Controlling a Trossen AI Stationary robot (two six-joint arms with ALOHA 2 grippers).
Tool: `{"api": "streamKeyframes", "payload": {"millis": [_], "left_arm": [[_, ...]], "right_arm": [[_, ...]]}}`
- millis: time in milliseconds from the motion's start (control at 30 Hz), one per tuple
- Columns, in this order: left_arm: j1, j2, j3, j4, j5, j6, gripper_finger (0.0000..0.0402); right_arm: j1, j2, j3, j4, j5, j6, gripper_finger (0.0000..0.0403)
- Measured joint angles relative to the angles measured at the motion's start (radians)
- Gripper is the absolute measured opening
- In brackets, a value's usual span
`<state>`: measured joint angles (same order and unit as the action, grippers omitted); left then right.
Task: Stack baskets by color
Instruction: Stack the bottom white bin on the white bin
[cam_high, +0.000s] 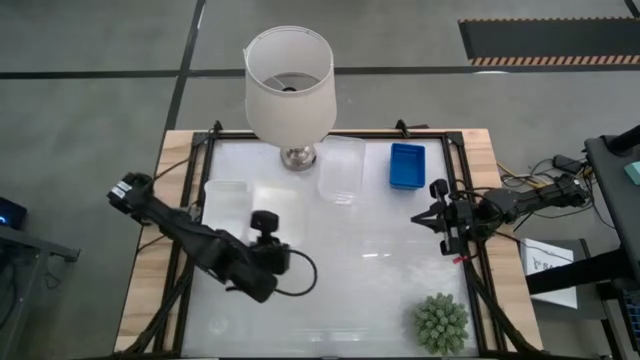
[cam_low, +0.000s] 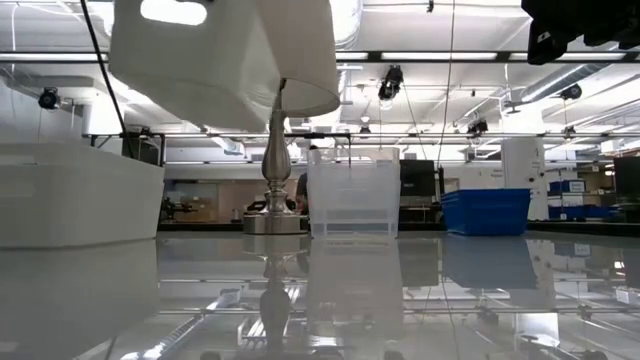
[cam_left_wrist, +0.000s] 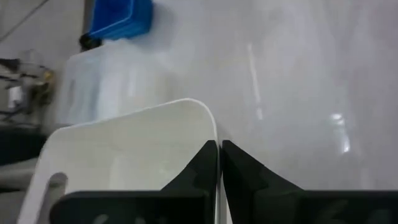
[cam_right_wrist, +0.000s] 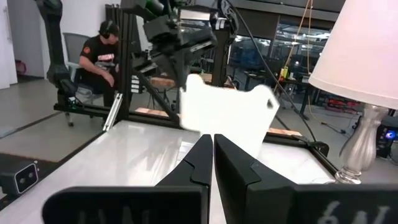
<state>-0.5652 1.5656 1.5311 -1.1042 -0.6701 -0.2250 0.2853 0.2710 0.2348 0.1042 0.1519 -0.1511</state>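
My left gripper will release the white basket it has inside the second white basket (cam_high: 231, 204), the one that is on the table near the lamp.
My left gripper (cam_left_wrist: 218, 152) is shut on a white basket (cam_left_wrist: 124, 155), which it holds up in the air above the table's middle left (cam_right_wrist: 227, 118). A second white basket (cam_high: 225, 195) rests on its base on the table at the left. The clear baskets (cam_high: 340, 178) stand nested at the far middle, with a blue basket (cam_high: 406, 165) on its base to their right. My right gripper (cam_high: 425, 218) waits shut at the table's right edge, touching nothing. My left gripper pinches the white basket's wall at its rim (cam_left_wrist: 216, 134), close to a rounded corner, one finger on each side of the wall. The fingers slant down toward the far side. The basket is lifted clear of the table and tilted (cam_low: 200, 50).
A lamp with a white shade (cam_high: 290, 80) stands on a metal foot (cam_high: 298, 155) at the far edge, between the white and clear baskets. A spiky green plant (cam_high: 440, 322) sits at the near right corner. A person (cam_right_wrist: 99, 59) sits beyond the table's left side.
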Motion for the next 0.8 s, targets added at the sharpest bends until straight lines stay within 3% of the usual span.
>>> {"api": "streamKeyframes", "payload": {"millis": [167, 400, 700, 800], "left_arm": [[-0.006, -0.026, -0.001, -0.163, -0.021, -0.025, 0.0000], [-0.025, -0.044, -0.036, -0.406, -0.021, -0.299, 0.0000], [-0.101, -0.210, -0.292, -0.389, -0.017, -0.535, 0.0000], [-0.111, -0.271, -0.379, -0.294, -0.015, -0.551, 0.0000]], "right_arm": [[0.000, 0.000, 0.000, -0.002, 0.000, -0.002, 0.0009], [0.000, 0.000, 0.000, -0.003, -0.001, -0.004, 0.0009], [0.000, 0.000, 0.000, -0.003, -0.002, -0.005, 0.0009], [0.000, 0.000, 0.000, -0.003, -0.002, -0.005, 0.0009]]}}
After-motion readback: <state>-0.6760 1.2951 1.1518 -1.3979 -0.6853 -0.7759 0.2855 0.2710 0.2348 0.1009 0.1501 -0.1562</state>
